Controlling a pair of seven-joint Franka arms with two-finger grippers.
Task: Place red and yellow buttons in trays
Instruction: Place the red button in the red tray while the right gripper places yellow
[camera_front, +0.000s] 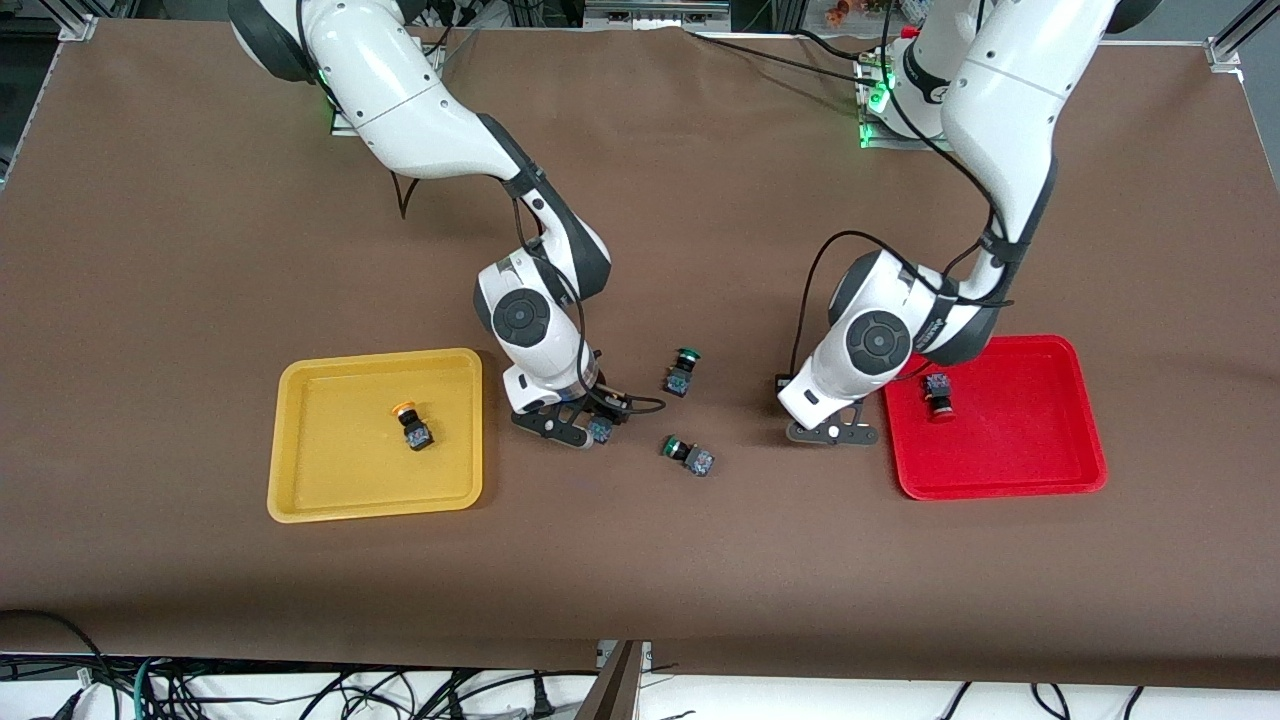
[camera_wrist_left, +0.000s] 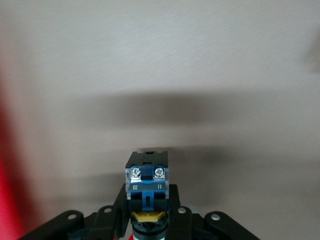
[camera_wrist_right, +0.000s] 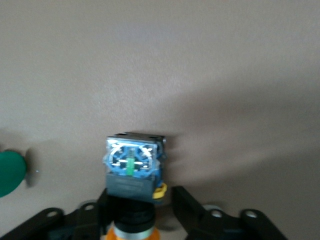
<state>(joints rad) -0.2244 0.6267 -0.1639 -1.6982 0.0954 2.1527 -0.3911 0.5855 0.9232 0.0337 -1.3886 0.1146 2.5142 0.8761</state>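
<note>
I will let go of the second red button with my left gripper near the middle of the red tray (camera_front: 1015, 416), next to the other red button.
A yellow tray (camera_front: 330, 470) toward the right arm's end holds one yellow button (camera_front: 410, 425). A red tray (camera_front: 1020, 450) toward the left arm's end holds one red button (camera_front: 938, 395). My right gripper (camera_front: 583, 430) is low at the table beside the yellow tray. In the right wrist view its jaws (camera_wrist_right: 142, 200) stand open around a second yellow button (camera_wrist_right: 132, 167), with a gap on one side. My left gripper (camera_front: 835, 432) is low beside the red tray. In the left wrist view it (camera_wrist_left: 147, 202) is shut on a second red button (camera_wrist_left: 146, 177), which is hidden in the front view.
Two green-capped buttons lie between the grippers, one (camera_front: 682, 370) farther from the front camera and one (camera_front: 688, 455) nearer. A green cap (camera_wrist_right: 10, 172) shows at the right wrist view's edge. The red tray's rim (camera_wrist_left: 6, 175) shows in the left wrist view.
</note>
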